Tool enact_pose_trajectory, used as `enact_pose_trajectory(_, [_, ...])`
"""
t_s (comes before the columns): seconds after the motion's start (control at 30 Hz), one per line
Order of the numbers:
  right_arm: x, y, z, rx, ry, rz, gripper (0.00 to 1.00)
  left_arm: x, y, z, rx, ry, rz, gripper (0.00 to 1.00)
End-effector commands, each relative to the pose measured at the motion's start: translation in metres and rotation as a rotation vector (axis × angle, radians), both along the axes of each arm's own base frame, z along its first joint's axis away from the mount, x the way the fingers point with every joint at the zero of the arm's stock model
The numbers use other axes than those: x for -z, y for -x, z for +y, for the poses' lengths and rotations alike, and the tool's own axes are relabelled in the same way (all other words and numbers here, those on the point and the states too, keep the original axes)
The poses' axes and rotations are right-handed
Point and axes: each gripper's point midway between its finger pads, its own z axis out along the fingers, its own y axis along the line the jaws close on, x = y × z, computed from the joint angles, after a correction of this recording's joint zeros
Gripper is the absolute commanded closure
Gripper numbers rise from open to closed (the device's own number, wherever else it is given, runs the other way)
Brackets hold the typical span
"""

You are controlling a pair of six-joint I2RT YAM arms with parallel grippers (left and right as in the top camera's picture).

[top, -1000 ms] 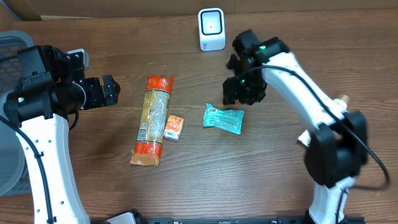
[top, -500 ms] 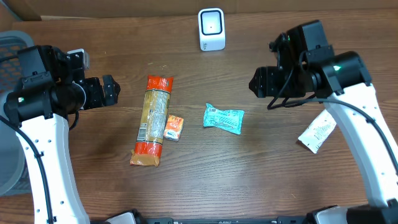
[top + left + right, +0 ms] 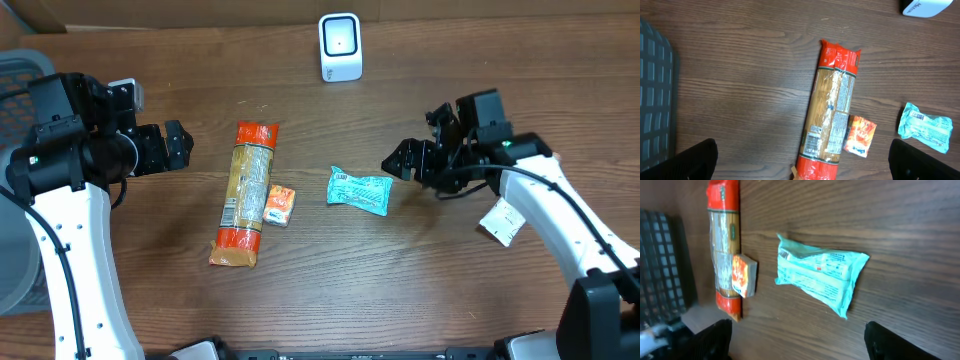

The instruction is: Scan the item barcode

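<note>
Next, the robot's right gripper needs to move to the teal packet's end [image 3: 385,197] [image 3: 850,286] farthest from the small orange box and close there.
Three packaged items lie mid-table: a long orange-ended pasta packet [image 3: 245,195] [image 3: 832,120] [image 3: 725,245], a small orange box [image 3: 279,205] [image 3: 860,136] [image 3: 744,275] touching its right side, and a teal packet [image 3: 360,190] [image 3: 926,126] [image 3: 820,275]. The white scanner [image 3: 340,47] [image 3: 927,6] stands at the back. My right gripper [image 3: 408,158] [image 3: 805,345] is open just right of the teal packet, holding nothing. My left gripper [image 3: 170,148] [image 3: 800,165] is open and empty, left of the pasta packet.
A white tube with a tan cap [image 3: 503,220] lies at the right, partly under my right arm. A dark mesh basket [image 3: 20,70] [image 3: 655,100] [image 3: 660,265] stands at the left edge of the table.
My right arm swung away to the right, then came back down towards the teal packet, its jaws opening wider. The left arm and the items have not moved.
</note>
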Motion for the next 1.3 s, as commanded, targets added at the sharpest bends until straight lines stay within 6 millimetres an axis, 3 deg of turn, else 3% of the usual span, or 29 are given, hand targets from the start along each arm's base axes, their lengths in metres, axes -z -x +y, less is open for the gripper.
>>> enact_pose_trajectory(0.0, [0.02,0.007,0.008,0.059,-0.04,0.11,0.14,-0.013,-0.001,-0.004,0.03,-0.013,-0.039,0.0])
enact_pose_trajectory(0.3, [0.065,0.003,0.027,0.131,-0.052,0.236,0.23,-0.013,-0.001,-0.004,0.03,-0.013,-0.04,0.0])
enact_pose_trajectory(0.47, [0.083,0.004,0.028,0.156,-0.045,0.291,0.27,-0.013,-0.001,-0.004,0.03,-0.014,-0.04,0.0])
enact_pose_trajectory(1.27, [0.098,0.013,0.024,0.167,-0.031,0.308,0.26,-0.013,-0.001,-0.004,0.03,-0.013,-0.04,0.0])
